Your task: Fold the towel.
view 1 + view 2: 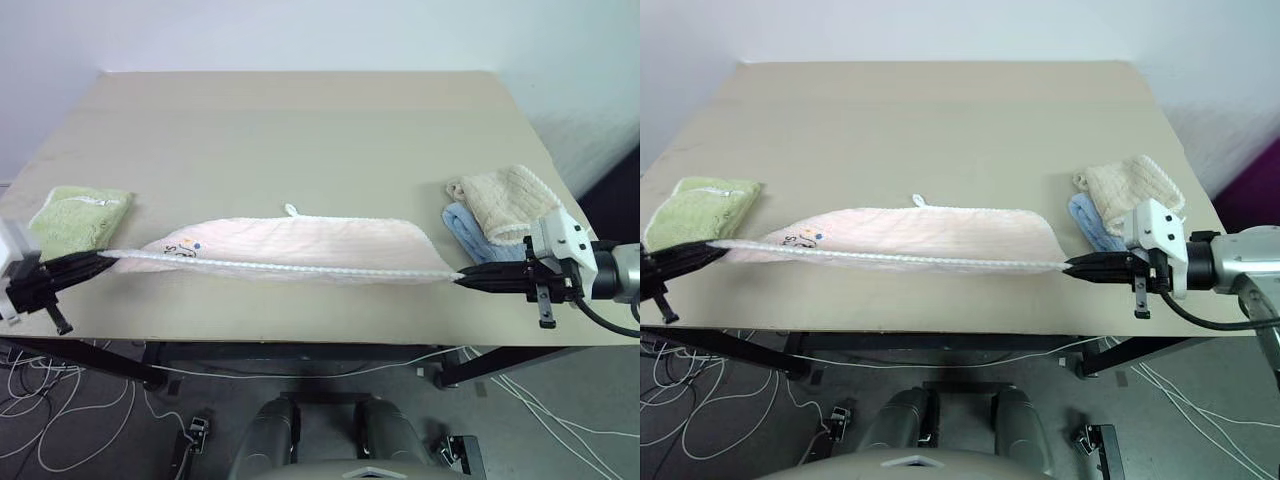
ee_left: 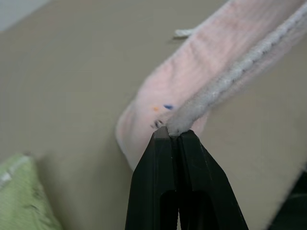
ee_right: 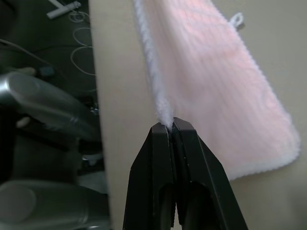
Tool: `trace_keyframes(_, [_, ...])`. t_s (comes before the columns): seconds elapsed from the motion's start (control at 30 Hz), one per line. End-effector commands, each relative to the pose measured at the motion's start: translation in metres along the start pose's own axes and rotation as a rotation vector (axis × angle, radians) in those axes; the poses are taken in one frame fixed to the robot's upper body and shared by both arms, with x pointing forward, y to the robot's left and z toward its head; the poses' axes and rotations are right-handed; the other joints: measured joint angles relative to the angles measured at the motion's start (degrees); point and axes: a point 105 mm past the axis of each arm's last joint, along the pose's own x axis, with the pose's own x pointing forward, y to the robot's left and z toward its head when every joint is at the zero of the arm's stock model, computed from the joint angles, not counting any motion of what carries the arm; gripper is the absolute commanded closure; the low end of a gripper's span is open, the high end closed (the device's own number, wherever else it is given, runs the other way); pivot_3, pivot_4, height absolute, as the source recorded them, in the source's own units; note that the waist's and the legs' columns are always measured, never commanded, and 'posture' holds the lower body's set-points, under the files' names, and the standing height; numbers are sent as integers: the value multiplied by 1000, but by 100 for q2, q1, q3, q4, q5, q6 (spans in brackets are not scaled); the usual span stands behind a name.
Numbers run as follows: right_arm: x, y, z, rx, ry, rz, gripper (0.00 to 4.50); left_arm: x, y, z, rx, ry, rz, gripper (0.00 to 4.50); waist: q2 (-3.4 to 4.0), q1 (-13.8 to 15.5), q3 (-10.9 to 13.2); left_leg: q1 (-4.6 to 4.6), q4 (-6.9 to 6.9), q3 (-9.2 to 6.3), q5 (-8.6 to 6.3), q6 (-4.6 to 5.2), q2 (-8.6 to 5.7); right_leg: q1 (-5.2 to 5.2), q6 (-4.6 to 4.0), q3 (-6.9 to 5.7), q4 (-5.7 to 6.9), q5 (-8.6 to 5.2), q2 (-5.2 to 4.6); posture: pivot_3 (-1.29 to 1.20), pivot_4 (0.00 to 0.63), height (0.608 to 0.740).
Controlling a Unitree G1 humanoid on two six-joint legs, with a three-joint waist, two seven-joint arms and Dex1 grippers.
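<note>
I should let go of the trimmed corner with my left gripper at the pale pink towel's far edge (image 1: 168, 228) (image 2: 130, 106), just behind the print.
The pale pink towel (image 1: 290, 245) is doubled over and stretched across the front of the table, its white trimmed edge pulled taut between both grippers. A small white loop tag (image 1: 292, 210) sticks out at its far side, and a faint print (image 1: 183, 248) shows near its left end. My left gripper (image 1: 100, 258) is shut on the towel's left corner, just in front of the green towel. My right gripper (image 1: 462, 277) is shut on the right corner, near the table's front edge. The wrist views show each pair of black fingers (image 2: 175, 143) pinching the trim (image 3: 165, 112).
A folded light green towel (image 1: 78, 218) lies at the table's left side. A beige towel (image 1: 508, 203) rests on a blue one (image 1: 462, 228) at the right. The tan table (image 1: 300, 130) stretches away behind the towel. Cables lie on the floor below.
</note>
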Motion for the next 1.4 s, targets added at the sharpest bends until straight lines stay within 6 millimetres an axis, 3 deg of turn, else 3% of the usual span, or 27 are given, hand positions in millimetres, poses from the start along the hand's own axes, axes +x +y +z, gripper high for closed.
trace_keyframes(0.03, [-4, 5, 10, -11, -16, 4, 4469, -4, -10, -1, -38, -8, -10, 4500, -1, 2, 0, 0, 0, 0, 0, 0, 0, 0, 0, 0, 0, 0, 0, 0, 150, 740])
trace_keyframes(0.13, [-3, 9, 9, 15, -11, 26, 4469, -6, -14, -15, -97, 26, 3, 4500, -1, 9, 0, 0, 0, -1, 0, 0, 1, 1, -1, 0, -1, 0, 0, 0, 150, 740])
trace_keyframes(0.33, [-1, 10, 3, 15, 27, 47, 4469, -3, -20, -22, -131, 49, -22, 4500, -1, 13, 0, 0, -1, -2, -1, -1, 1, 4, -2, -1, -8, 0, -2, 0, 150, 740])
trace_keyframes(0.57, [1, -41, -1, -62, 49, -98, 4469, 23, 29, -21, -67, 33, 155, 4500, -1, 5, -1, 1, -5, -1, -1, -2, 1, 3, -4, -4, -15, 3, -3, 0, 150, 740])
trace_keyframes(0.87, [32, -102, -15, -132, 86, -200, 4469, 75, 57, -26, -17, 50, 177, 4500, -1, -17, 0, -5, -8, 7, -1, -2, -3, -16, -1, -7, -7, 5, 6, 0, 150, 740])
trace_keyframes(1.13, [50, -128, -28, -159, 120, -233, 4469, 99, 67, -46, 29, 142, 189, 4500, -2, -21, 0, -11, -2, 11, 0, -2, -6, -24, 0, -5, 5, 6, 11, 0, 150, 740])
trace_keyframes(1.4, [60, -134, -31, -173, 109, -251, 4469, 110, 78, -52, 37, 149, 252, 4500, -2, -22, 0, -11, 5, 10, 1, -2, -11, -25, 1, -6, 16, 5, 16, 0, 150, 740])
